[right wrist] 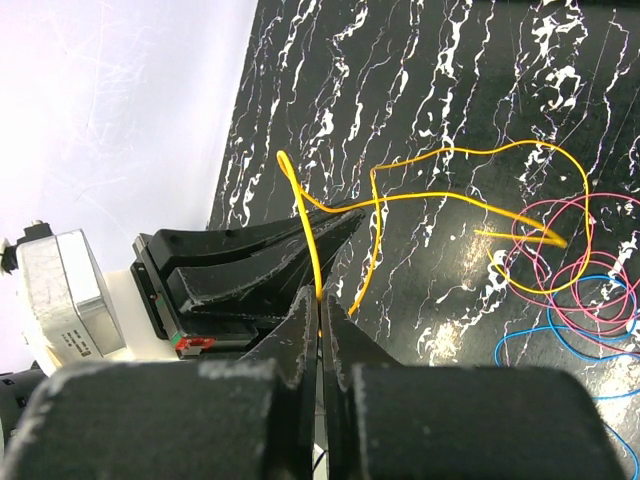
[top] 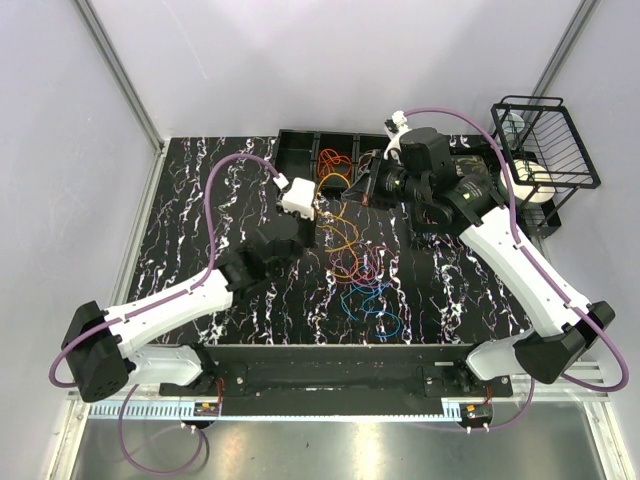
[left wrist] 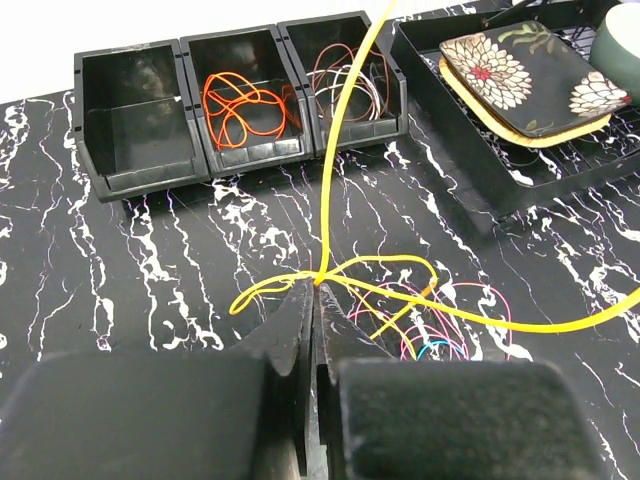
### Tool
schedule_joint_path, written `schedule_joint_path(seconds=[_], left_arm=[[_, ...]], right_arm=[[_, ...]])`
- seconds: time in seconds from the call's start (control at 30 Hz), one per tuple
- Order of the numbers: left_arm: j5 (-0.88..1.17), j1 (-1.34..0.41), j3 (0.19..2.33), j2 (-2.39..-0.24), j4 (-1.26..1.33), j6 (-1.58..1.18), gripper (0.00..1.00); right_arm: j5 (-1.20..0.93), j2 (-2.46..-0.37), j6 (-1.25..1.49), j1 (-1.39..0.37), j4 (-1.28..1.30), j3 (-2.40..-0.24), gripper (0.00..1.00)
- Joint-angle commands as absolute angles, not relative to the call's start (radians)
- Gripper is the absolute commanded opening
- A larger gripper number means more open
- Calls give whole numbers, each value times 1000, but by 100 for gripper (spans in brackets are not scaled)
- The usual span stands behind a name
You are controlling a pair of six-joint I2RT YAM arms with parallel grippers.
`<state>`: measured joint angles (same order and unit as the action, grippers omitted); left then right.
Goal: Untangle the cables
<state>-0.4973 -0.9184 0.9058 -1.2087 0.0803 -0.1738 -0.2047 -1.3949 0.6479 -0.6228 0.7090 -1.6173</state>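
Note:
The yellow cable's loop lies over the pink cables, away from my left gripper, so my left gripper should open and grab the yellow cable nearer the tangle [top: 346, 243].
A loose tangle of cables lies mid-table. It holds a yellow cable [top: 345, 232], pink ones [top: 366, 268] and blue ones [top: 372, 305]. My left gripper [top: 318, 228] is shut on the yellow cable [left wrist: 330, 150] well above the table, in the left wrist view [left wrist: 318, 284]. My right gripper [top: 358, 190] is shut on another stretch of the same yellow cable [right wrist: 440, 151], seen in the right wrist view [right wrist: 320, 298]. The yellow strand runs in a slack arc from the left gripper to the right one, which is higher. The pink [right wrist: 570, 262] and blue [right wrist: 585, 335] loops lie beside it on the table.
Three black bins stand at the back: one empty [left wrist: 140, 120], one with orange cable [left wrist: 240, 100], one with pinkish-brown cables [left wrist: 345, 80]. A black tray [left wrist: 470, 170] with a floral plate sits to their right. A wire rack [top: 545, 140] stands far right.

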Motion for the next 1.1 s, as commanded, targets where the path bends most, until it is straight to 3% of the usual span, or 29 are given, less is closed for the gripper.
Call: schedule_joint_path(seconds=[0.0,0.03,0.07,0.17,0.57,0.87,1.07], left_arm=[[-485,-922,919,-1209,158,-176,24],[-479,-920,907,-1198,169,-179,51],[-474,-922,881,-1192,182,-184,60],[-474,-920,844,-1183,215,-193,72],[-494,-922,839,-1189,253,-199,73],[-485,-927,830,-1151,265,-201,81],[-497,-925,827,-1173,307,-209,75]], right_arm=[[-226,-1371,638,-629,718,-1675,0],[-216,-1373,637,-629,721,-1689,0],[-215,-1379,637,-629,726,-1701,0],[-215,-1402,629,-626,749,-1756,0],[-252,-1443,623,-624,795,-1833,0],[-261,-1459,627,-624,790,-1829,0],[-285,-1453,641,-624,782,-1827,0]])
